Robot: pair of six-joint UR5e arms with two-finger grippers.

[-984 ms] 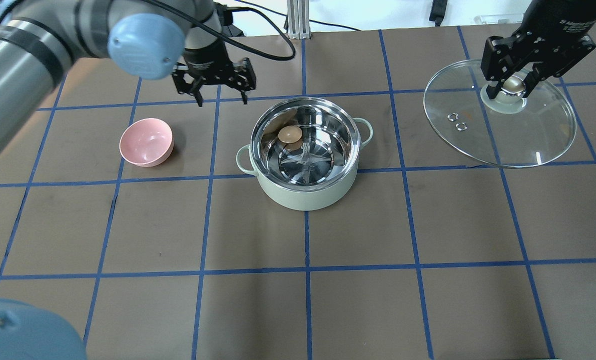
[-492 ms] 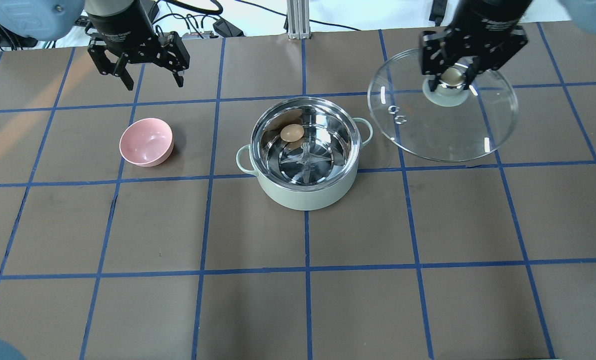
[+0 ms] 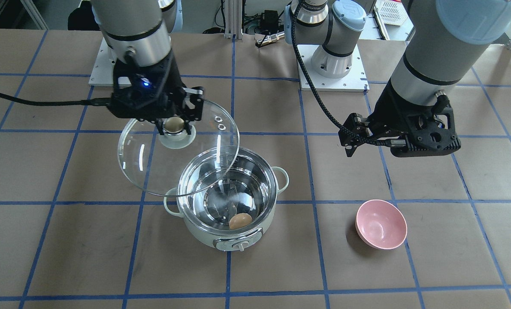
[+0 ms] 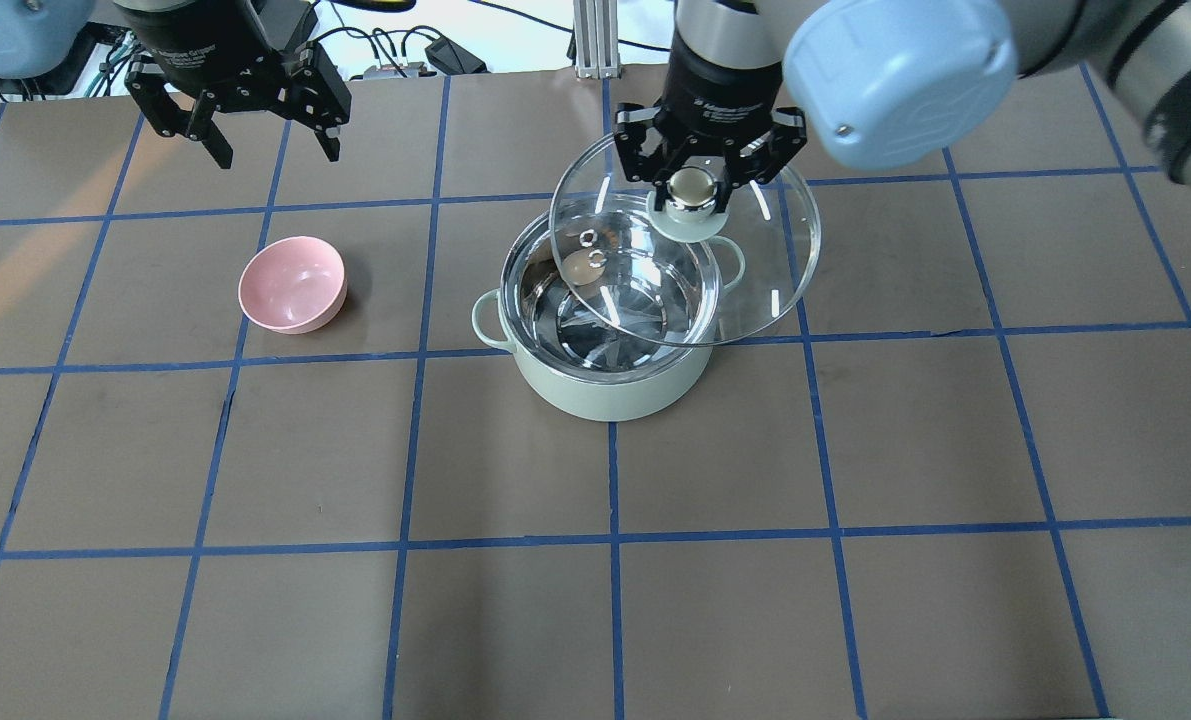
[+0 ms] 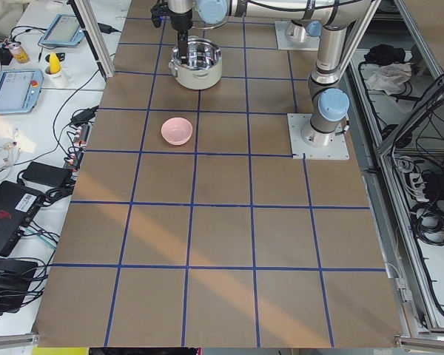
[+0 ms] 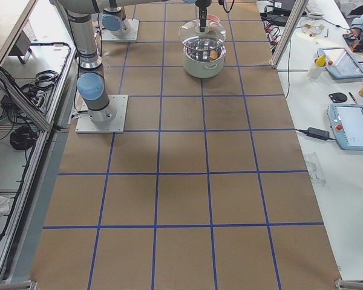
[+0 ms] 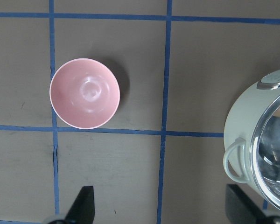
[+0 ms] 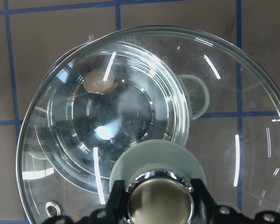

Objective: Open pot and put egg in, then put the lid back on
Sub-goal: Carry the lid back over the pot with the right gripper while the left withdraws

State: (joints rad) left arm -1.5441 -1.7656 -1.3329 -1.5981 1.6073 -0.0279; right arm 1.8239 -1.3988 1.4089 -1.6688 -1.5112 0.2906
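My right gripper is to let go of the glass lid squarely on the open rim of the mint-green pot (image 3: 228, 190) (image 8: 113, 115), above the egg.
The mint-green pot (image 4: 605, 393) stands open at the table's middle, and the tan egg (image 4: 582, 265) lies on its steel floor, also clear in the front view (image 3: 240, 221). My right gripper (image 4: 693, 188) is shut on the cream knob of the glass lid (image 4: 767, 270). It holds the lid in the air, overlapping the pot's right and far side, off centre. In the right wrist view the egg (image 8: 99, 80) shows through the glass. My left gripper (image 4: 277, 153) is open and empty, raised at the far left, beyond the pink bowl.
A pink bowl (image 4: 292, 284) sits empty to the left of the pot, also in the left wrist view (image 7: 85, 93). The pot's control panel (image 3: 237, 243) faces away from me. Brown table with blue grid tape.
My right gripper has carried the lid leftward from the table's right side until it partly overlaps the pot. My left gripper has pulled back to the far left, away from the pot.
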